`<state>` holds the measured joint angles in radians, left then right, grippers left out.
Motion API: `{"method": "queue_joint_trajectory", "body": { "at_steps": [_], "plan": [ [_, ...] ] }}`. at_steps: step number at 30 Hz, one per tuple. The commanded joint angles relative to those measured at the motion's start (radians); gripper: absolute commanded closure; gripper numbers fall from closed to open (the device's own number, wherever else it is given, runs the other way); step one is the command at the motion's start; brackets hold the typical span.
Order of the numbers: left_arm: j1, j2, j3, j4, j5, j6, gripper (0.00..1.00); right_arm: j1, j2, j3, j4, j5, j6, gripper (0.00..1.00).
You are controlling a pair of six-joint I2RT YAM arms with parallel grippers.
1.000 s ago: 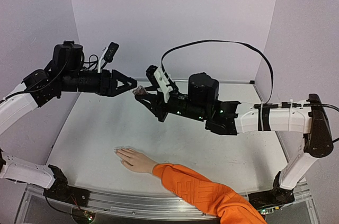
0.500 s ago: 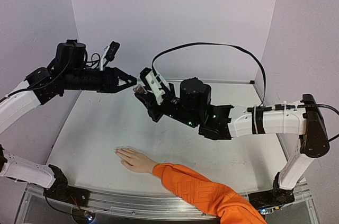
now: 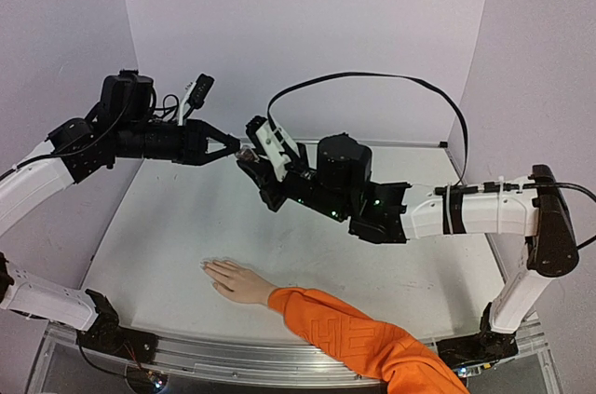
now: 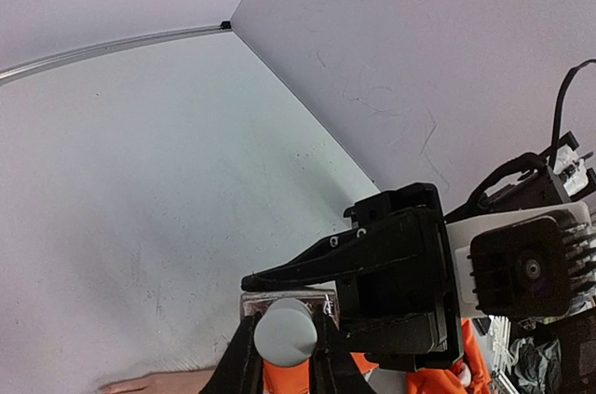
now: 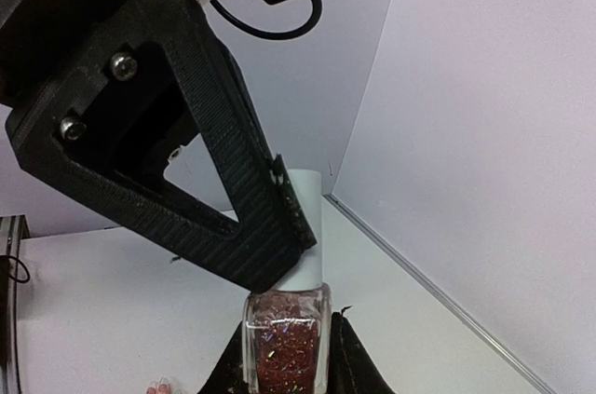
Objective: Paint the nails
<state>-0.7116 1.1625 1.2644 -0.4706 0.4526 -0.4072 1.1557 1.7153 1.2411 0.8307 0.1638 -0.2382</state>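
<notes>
My left gripper needs to release the polish bottle on the table [image 3: 174,218] between the fingertips of the pale hand and the nearest side panel.
A small glass bottle [image 5: 285,338] of red glitter polish with a whitish cap [image 5: 304,226] is held up in mid-air. My right gripper [image 5: 286,361] is shut on the glass body. My left gripper [image 4: 286,343] is shut on the cap [image 4: 286,333], meeting the right gripper [image 3: 251,164] above the table's back left. A pale hand [image 3: 235,281] in an orange sleeve [image 3: 358,336] lies flat near the front edge, below both grippers. Its nails [image 3: 207,266] at the fingertips are barely told from the skin.
The white table [image 3: 168,226] is walled by pale panels at the back and on both sides. A black cable [image 3: 372,77] arcs over the right arm. The metal front rail [image 3: 214,352] runs along the near edge.
The right arm moved leftward toward the left gripper. The left jaws, closed a second ago, have stayed closed on the cap.
</notes>
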Motion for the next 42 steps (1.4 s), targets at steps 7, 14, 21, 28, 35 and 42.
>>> {"method": "queue_joint_trajectory", "body": {
  "at_steps": [7, 14, 21, 28, 35, 42],
  "plan": [
    [-0.003, 0.040, 0.091, -0.040, 0.334, 0.245, 1.00, -0.079, -0.115, -0.047, 0.035, -0.607, 0.013, 1.00],
    [0.000, 0.038, 0.093, -0.097, 0.126, 0.205, 1.00, -0.080, -0.084, -0.011, -0.046, -0.440, 0.010, 0.71],
    [0.022, 0.010, 0.016, -0.205, -0.500, 0.124, 1.00, -0.084, -0.086, -0.077, -0.087, 0.038, -0.011, 0.12],
    [0.241, 0.012, -0.258, -0.028, -0.629, 0.020, 1.00, -0.140, -0.176, -0.203, -0.099, 0.121, 0.069, 0.03],
    [0.371, 0.115, -0.403, 0.164, -0.681, -0.038, 1.00, -0.188, -0.256, -0.291, -0.102, 0.128, 0.111, 0.02],
    [0.391, 0.273, -0.395, 0.197, -0.741, -0.058, 1.00, -0.204, -0.278, -0.312, -0.108, 0.131, 0.124, 0.02]
  ]
}}
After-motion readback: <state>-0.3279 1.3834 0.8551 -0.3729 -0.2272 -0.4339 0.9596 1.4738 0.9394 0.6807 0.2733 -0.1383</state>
